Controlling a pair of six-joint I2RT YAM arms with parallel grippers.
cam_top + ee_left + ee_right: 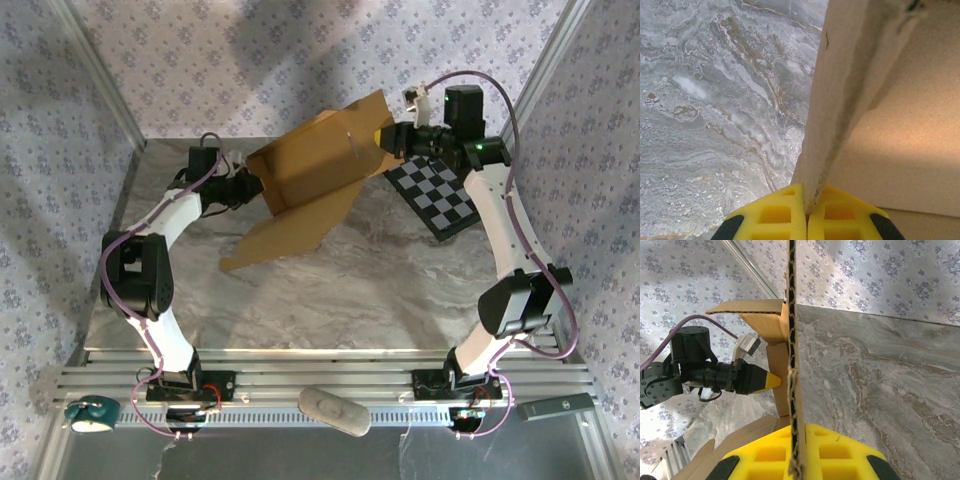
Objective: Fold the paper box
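The paper box sits at a slant with the robot's left gripper pinching its short side midway, so that gripper should regrip near the short side's far corner (251, 158) before it turns the box straight.
The paper box (310, 170) is tan corrugated cardboard, partly folded and held up off the marble table between both arms, with one long flap hanging down toward the front left. My left gripper (252, 186) is shut on the box's left wall; in the left wrist view its yellow fingers (775, 215) pinch a cardboard edge (840, 100). My right gripper (386, 140) is shut on the box's far right edge. In the right wrist view its fingers (840, 450) clamp the corrugated edge (792, 365), and the left gripper's yellow tip (771, 381) touches a wall beyond.
A black-and-white checkerboard panel (435, 195) lies on the table at the back right, under the right arm. Bare marble tabletop (350, 290) spreads in front of the box. A grey oval object (333, 410) rests on the front rail. Patterned walls enclose the sides.
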